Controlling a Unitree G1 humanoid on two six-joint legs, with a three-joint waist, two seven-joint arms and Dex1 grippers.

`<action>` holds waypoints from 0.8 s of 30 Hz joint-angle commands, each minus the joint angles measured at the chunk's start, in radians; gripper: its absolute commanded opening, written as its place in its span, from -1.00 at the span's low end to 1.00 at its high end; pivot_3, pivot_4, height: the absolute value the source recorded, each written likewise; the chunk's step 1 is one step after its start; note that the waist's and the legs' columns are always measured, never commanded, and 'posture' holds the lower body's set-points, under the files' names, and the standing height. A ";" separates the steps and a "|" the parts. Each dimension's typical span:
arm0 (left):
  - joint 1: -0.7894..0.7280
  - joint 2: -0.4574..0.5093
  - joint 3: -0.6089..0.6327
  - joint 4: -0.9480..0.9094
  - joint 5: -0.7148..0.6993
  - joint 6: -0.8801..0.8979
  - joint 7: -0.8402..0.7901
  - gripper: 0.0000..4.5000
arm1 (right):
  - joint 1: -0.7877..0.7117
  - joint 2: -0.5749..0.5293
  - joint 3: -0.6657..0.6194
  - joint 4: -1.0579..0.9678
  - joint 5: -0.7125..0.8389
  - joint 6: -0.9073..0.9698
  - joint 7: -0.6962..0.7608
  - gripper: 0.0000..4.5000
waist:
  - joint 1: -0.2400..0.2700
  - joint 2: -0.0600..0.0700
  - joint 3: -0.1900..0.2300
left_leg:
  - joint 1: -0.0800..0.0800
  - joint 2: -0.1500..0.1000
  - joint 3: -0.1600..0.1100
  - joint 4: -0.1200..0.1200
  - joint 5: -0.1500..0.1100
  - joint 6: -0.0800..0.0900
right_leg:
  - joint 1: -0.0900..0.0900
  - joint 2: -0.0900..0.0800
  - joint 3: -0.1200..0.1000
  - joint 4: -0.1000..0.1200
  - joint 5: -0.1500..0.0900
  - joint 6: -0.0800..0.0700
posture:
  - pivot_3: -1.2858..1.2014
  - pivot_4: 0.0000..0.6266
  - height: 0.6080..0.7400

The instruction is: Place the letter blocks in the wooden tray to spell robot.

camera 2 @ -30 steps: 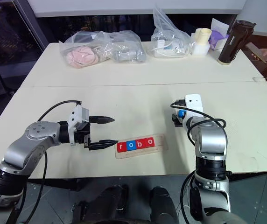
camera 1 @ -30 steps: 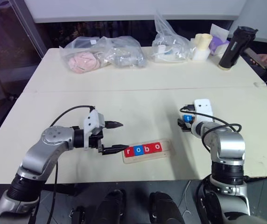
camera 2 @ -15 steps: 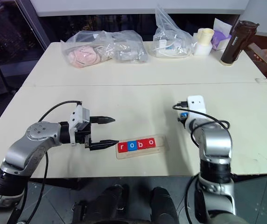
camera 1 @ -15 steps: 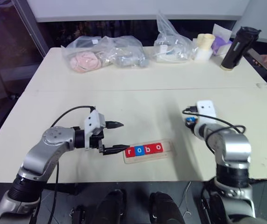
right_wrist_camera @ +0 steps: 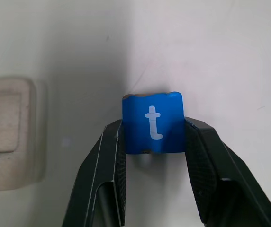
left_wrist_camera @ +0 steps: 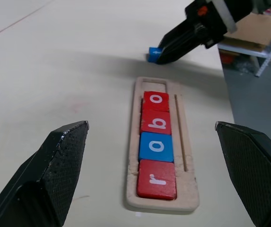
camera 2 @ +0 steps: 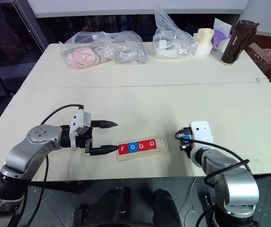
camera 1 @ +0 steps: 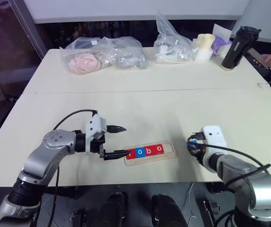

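A finger of my right gripper is on the side of the t block that must meet the red o block. I should let go, turn and take hold again on its near and far sides (right_wrist_camera: 153, 96).
The wooden tray (camera 1: 169, 150) lies near the table's front edge. In its slot sit several letter blocks: red r (left_wrist_camera: 158, 178), blue o (left_wrist_camera: 156, 146), red b (left_wrist_camera: 156, 123) and red o (left_wrist_camera: 156, 100). The slot's right end is bare. My right gripper (right_wrist_camera: 152, 126) is shut on a blue t block (right_wrist_camera: 152, 113), just past the tray's right end (right_wrist_camera: 5, 137). I cannot tell whether the t block touches the table. My left gripper (camera 1: 121, 141) is open at the tray's left end, one finger close to the r block.
Clear plastic bags (camera 1: 104, 54) with soft items lie along the table's far side. Beside them at the back right are a cream cup (camera 1: 205, 45) and a black bottle (camera 1: 237, 47). A person's hand holding a phone (camera 1: 267, 59) shows at the far right.
My right gripper has drawn back toward the table's near edge with the blue t block and now sits beside the tray's right end. The left arm has stayed put.
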 commanded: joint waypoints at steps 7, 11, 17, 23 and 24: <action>-0.001 0.014 0.021 -0.014 -0.007 -0.030 -0.018 1.00 | -0.056 -0.250 -0.004 -0.040 0.195 0.007 0.187 0.98 | 0.001 0.001 0.001 | 0.000 0.000 0.000 0.000 0.000 0.000 | 0.001 0.000 0.000 -0.002 0.000 0.000 | 0.03 -0.52 0.97; -0.015 0.014 0.017 0.000 -0.004 -0.032 -0.025 1.00 | -0.055 -0.586 0.038 0.028 0.259 -0.264 0.470 0.98 | 0.003 0.000 0.001 | 0.000 0.000 0.000 0.000 0.000 0.000 | 0.003 0.000 -0.002 -0.003 0.000 0.000 | 0.03 -0.52 0.97; -0.034 -0.003 0.008 0.031 0.011 -0.045 -0.019 1.00 | 0.109 -0.791 0.067 0.352 0.154 -1.034 0.920 0.98 | 0.007 -0.001 0.001 | 0.001 0.000 0.000 0.000 -0.002 0.003 | 0.008 -0.001 -0.004 -0.010 -0.001 0.003 | 0.03 -0.52 0.97; -0.020 -0.015 0.016 0.031 0.019 -0.057 0.000 1.00 | 0.004 -0.794 0.195 0.654 0.036 -1.320 1.015 0.98 | 0.005 -0.001 0.001 | 0.001 0.000 0.000 0.002 -0.003 0.004 | 0.009 -0.001 -0.002 -0.013 0.002 0.004 | 0.03 -0.52 0.97; -0.015 -0.014 0.015 0.030 0.021 -0.060 0.000 1.00 | -0.024 -0.783 0.210 0.692 0.031 -1.337 1.026 0.98 | 0.005 -0.001 0.001 | 0.001 0.000 0.000 0.002 -0.003 0.004 | 0.009 -0.001 -0.002 -0.012 0.002 0.004 | 0.03 -0.52 0.97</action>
